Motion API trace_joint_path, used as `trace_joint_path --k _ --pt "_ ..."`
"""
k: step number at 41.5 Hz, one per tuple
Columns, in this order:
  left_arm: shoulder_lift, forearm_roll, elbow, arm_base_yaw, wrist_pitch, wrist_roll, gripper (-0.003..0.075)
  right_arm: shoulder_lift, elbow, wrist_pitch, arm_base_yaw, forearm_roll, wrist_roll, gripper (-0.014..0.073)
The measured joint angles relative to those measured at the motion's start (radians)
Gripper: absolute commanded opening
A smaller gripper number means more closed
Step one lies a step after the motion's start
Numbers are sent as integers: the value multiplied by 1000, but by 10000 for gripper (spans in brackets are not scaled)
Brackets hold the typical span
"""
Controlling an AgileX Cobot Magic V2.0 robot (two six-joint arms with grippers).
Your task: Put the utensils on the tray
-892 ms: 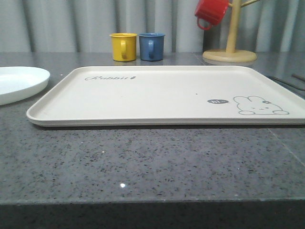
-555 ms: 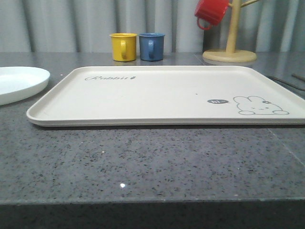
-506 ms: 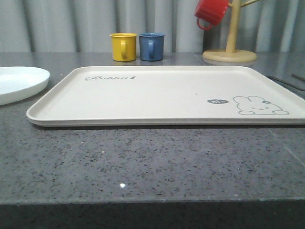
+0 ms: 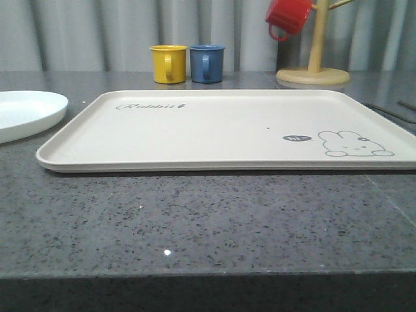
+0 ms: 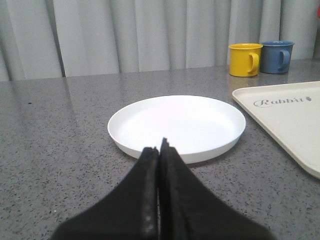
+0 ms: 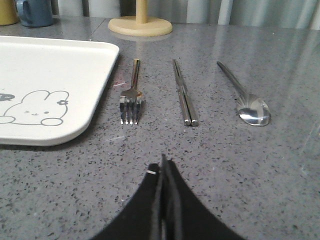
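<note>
The fingers of my left gripper should close on the near rim of the white plate (image 4: 22, 136) (image 5: 172, 159), there beside the cream tray.
The cream tray (image 4: 214, 130) with its rabbit drawing lies bare in the middle of the grey counter. To its left rests the round white plate (image 4: 26, 114) (image 5: 177, 125). In the right wrist view a silver fork (image 6: 132, 95), a pair of silver chopsticks (image 6: 183, 92) and a silver spoon (image 6: 247, 100) lie side by side on the counter beside the tray's edge (image 6: 100, 100). My right gripper (image 6: 163, 162) is shut and holds nothing, a short way back from the fork and chopsticks. My left gripper (image 5: 160, 146) is shut and holds nothing, just short of the plate's near rim.
A yellow mug (image 4: 168, 63) and a blue mug (image 4: 207, 62) stand behind the tray. A wooden mug tree (image 4: 314, 65) with a red mug (image 4: 287, 15) hanging on it stands at the back right. A curtain closes off the back.
</note>
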Motion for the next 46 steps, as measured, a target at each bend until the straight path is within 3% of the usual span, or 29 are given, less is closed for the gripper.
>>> trace_joint_path --k 14,24,28,35,46 --pt "0 0 0 0 -24 0 -19 0 0 -4 0 0 0 -113" --pt "0 0 -11 0 -230 0 -19 0 -17 -108 0 22 0 -113" --pt "0 -1 -76 0 -242 0 -19 0 -90 -100 0 28 0 -111" --pt "48 6 -282 0 -117 0 -19 19 -272 38 0 29 -1 -111" --pt "318 42 -490 0 142 0 -19 260 -505 240 0 31 -1 -111"
